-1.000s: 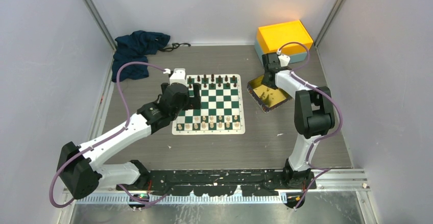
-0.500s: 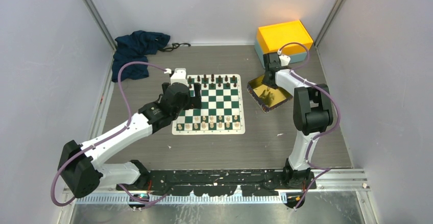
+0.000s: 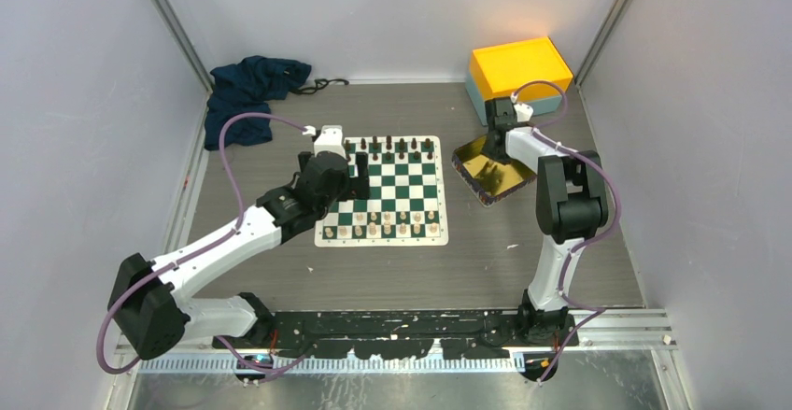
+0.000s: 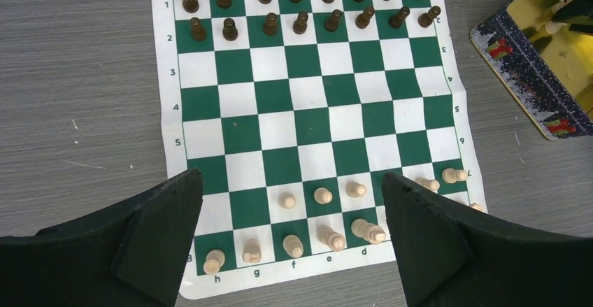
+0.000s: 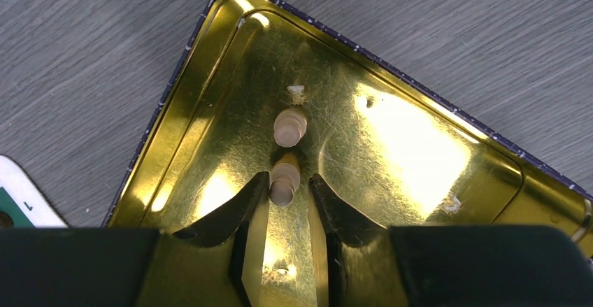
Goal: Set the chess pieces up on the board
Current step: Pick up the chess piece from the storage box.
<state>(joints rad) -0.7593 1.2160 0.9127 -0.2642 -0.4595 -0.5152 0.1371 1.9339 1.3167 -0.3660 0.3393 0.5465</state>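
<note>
Next, my right gripper releases the cream pawn on the white square diagonally ahead of the front row's end pawn [image 3: 346, 205].
The green and white board [image 3: 388, 186] lies mid-table and also shows in the left wrist view [image 4: 308, 97]. Several cream chess pieces [image 4: 322, 196] stand on its two near rows; black pieces [image 4: 301, 22] fill the two far rows. My left gripper [image 4: 290, 178] is wide open and empty above the board's left edge, about midway along, in the top view [image 3: 358, 175]. My right gripper [image 5: 287, 181] is down in the gold tray [image 5: 391, 132]. Its jaws stand narrowly apart round a cream pawn [image 5: 284, 179]. A second cream pawn [image 5: 290, 125] lies just beyond it.
The gold tray [image 3: 500, 181] sits right of the board, and its dark patterned rim shows in the left wrist view [image 4: 517, 76]. A yellow box [image 3: 519, 66] stands at the back right. A dark blue cloth [image 3: 247, 88] lies at the back left.
My right wrist has shifted slightly to the right and down over the tray. The left arm has barely moved.
</note>
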